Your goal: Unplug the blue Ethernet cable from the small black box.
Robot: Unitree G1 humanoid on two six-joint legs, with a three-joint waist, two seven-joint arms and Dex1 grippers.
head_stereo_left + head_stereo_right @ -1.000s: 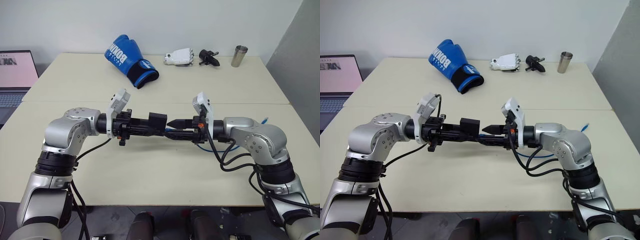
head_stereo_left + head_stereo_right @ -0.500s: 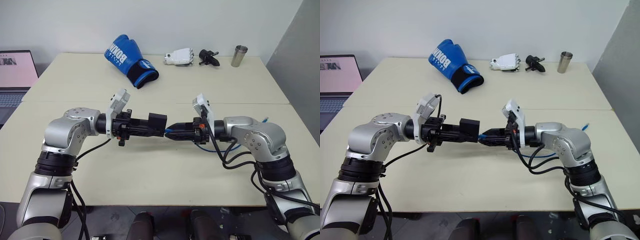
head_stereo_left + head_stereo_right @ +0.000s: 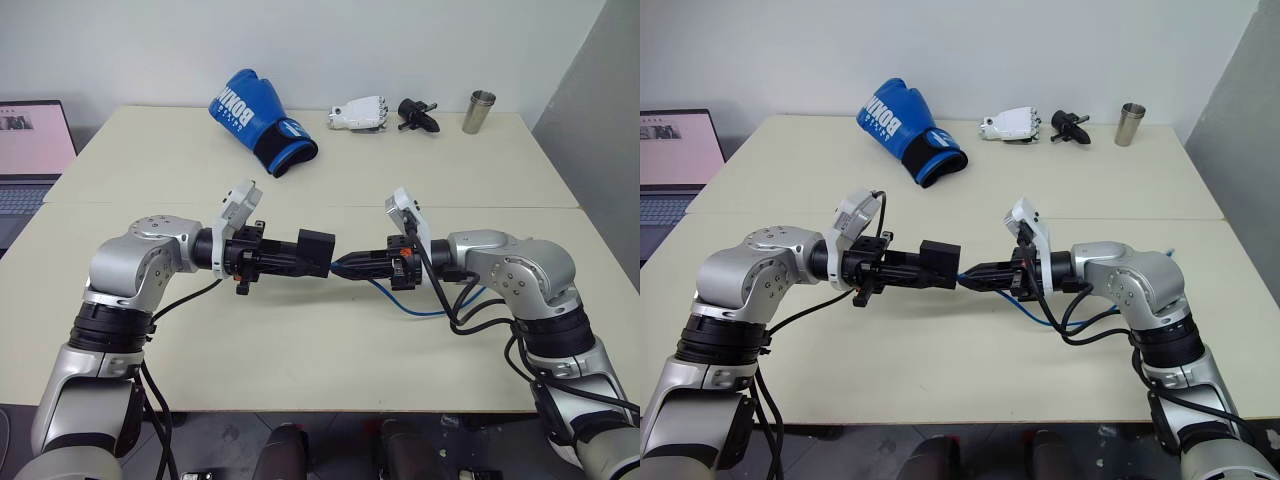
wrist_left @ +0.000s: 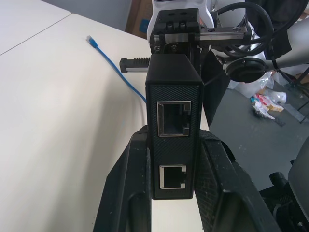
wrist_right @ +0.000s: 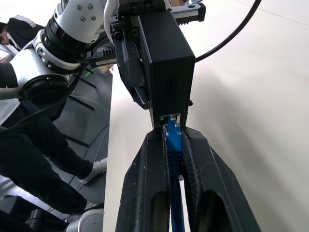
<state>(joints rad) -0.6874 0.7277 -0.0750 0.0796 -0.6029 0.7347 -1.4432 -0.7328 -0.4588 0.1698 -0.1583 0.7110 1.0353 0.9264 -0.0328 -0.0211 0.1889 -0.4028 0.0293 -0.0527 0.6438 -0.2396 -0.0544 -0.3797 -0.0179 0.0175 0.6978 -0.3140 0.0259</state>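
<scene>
Next, I release the small black box with my left gripper on the near side of the table seam (image 3: 227, 239), before the blue boxing glove.
The small black box (image 3: 318, 245) hangs above the table's middle, with my left gripper (image 3: 303, 262) shut on its sides. In the left wrist view the box (image 4: 174, 87) shows two sockets on its facing side. My right gripper (image 3: 342, 267) meets it from the right. It is shut on the blue Ethernet cable (image 5: 173, 145) just behind the plug, which sits in the box's port. From there the cable (image 3: 400, 300) sags onto the table and runs off to the right, where its free end (image 4: 90, 39) lies on the tabletop.
At the back of the table lie a blue boxing glove (image 3: 255, 120), a white robotic hand (image 3: 360, 112), a black part (image 3: 417, 115) and a metal cup (image 3: 479, 111). A laptop (image 3: 30, 150) stands off the left edge.
My right gripper has gone from open to shut on the blue cable at the box. The cable's loop now hangs lower under the right wrist. The left arm and box held still.
</scene>
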